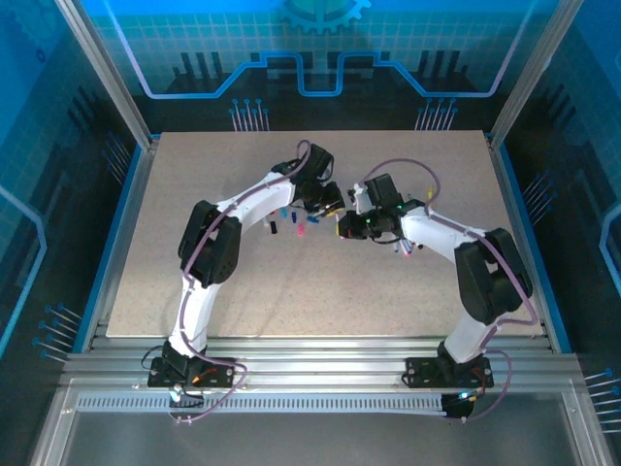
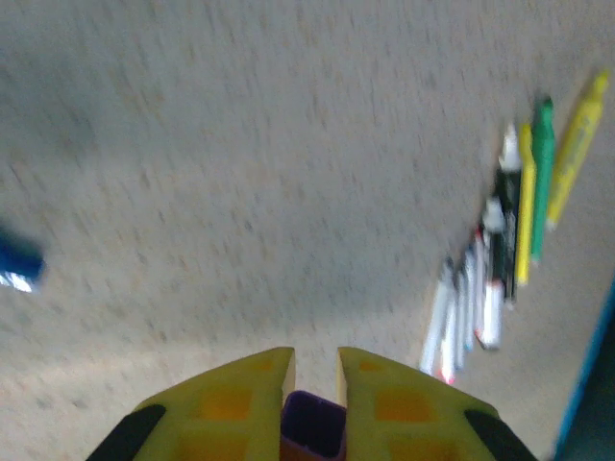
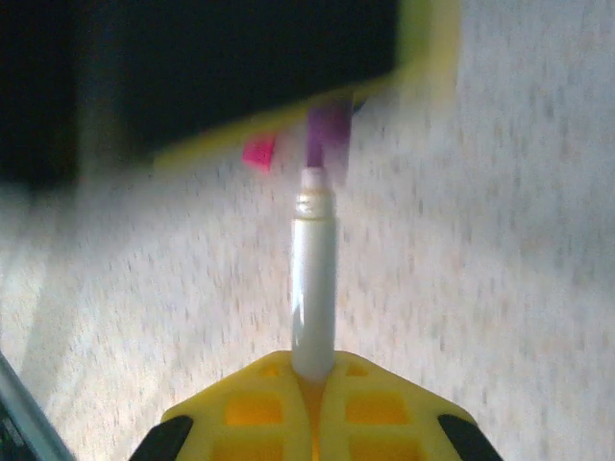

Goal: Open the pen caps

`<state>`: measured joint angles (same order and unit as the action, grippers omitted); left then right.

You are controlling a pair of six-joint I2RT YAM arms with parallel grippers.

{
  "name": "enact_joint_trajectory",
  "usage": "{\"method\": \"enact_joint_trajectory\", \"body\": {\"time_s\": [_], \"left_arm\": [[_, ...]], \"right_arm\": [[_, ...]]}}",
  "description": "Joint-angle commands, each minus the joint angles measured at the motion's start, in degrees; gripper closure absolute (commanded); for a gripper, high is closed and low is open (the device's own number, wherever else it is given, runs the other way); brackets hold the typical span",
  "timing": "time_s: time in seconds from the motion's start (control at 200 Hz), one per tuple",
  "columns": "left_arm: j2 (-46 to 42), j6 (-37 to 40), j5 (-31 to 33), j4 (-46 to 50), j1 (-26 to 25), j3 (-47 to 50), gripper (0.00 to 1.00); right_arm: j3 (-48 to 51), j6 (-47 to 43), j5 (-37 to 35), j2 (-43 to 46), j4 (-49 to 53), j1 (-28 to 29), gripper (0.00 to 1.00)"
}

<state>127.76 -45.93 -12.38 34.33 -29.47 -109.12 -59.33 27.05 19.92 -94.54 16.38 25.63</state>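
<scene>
I need to put the uncapped white pen down with my right gripper beside the row of pens (image 1: pixel 381 242), at the end closest to the loose caps.
My left gripper (image 2: pixel 315 360) is shut on a purple pen cap (image 2: pixel 312 427), which sits deep between its yellow fingers. My right gripper (image 3: pixel 312 370) is shut on a white pen body (image 3: pixel 314 279) that points away from it. The purple cap (image 3: pixel 327 130) lies in line just past that pen's tip, under the blurred left gripper; whether they touch I cannot tell. In the top view both grippers, left (image 1: pixel 333 206) and right (image 1: pixel 347 225), meet over the table's middle. Loose caps lie left of them: a pink cap (image 1: pixel 301 231), a blue cap (image 1: pixel 284 212) and a dark cap (image 1: pixel 275 228).
A row of several pens (image 2: pixel 500 269), white, black, yellow and green, lies on the beige table (image 1: pixel 243 291) to the right in the left wrist view. A blue cap (image 2: pixel 17 261) lies at its left edge. A pink cap (image 3: pixel 259 152) rests beside the purple one.
</scene>
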Motion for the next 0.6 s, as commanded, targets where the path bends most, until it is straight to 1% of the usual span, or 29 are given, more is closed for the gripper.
{"method": "enact_joint_trajectory", "body": {"time_s": [0.0,0.04,0.09,0.125,0.165,0.215,0.32,0.395,0.465,0.595], "left_arm": [[7.92,3.76,5.35,7.02,7.16,-18.96,1.0],[11.23,4.19,5.3,10.41,7.88,-26.55,1.0],[14.52,4.66,5.41,14.08,7.99,-34.26,1.0],[15.57,4.5,4.99,15.38,7.79,-36.87,1.0],[15.12,4.22,4.76,15.4,7.36,-36.19,1.0],[12.52,4.38,4.48,13.77,6.75,-31.62,1.0],[2.73,5.81,6.0,8.68,5.93,-13.87,1.0],[-4.38,7.09,8.37,6.59,5.92,-2.09,1.0],[-10.16,8.0,11.29,5.7,5.92,6.94,1.0],[-18.08,8.94,12.35,4.37,5.83,19.03,1.0]], "right_arm": [[11.98,1.95,2.49,15.8,14.31,10.75,1.0],[16.23,5.45,1.88,21.34,15.41,12.79,1.0],[20.15,9.15,1.56,26.74,15.26,12.95,1.0],[21.23,10.07,0.21,29.33,15.57,12.43,1.0],[21.55,10.26,-1.13,30.9,15.48,11.07,1.0],[21.08,9.51,-1.63,31.21,14.68,8.19,1.0],[16.27,6.12,-6.58,26.94,14.37,2.09,1.0],[11.12,3.11,-12.93,21.33,15.15,0.01,1.0],[5.5,0.28,-18.43,15.51,16.82,-0.93,1.0],[-2.05,-4.34,-23.46,5.28,19.08,-3.17,1.0]]}}
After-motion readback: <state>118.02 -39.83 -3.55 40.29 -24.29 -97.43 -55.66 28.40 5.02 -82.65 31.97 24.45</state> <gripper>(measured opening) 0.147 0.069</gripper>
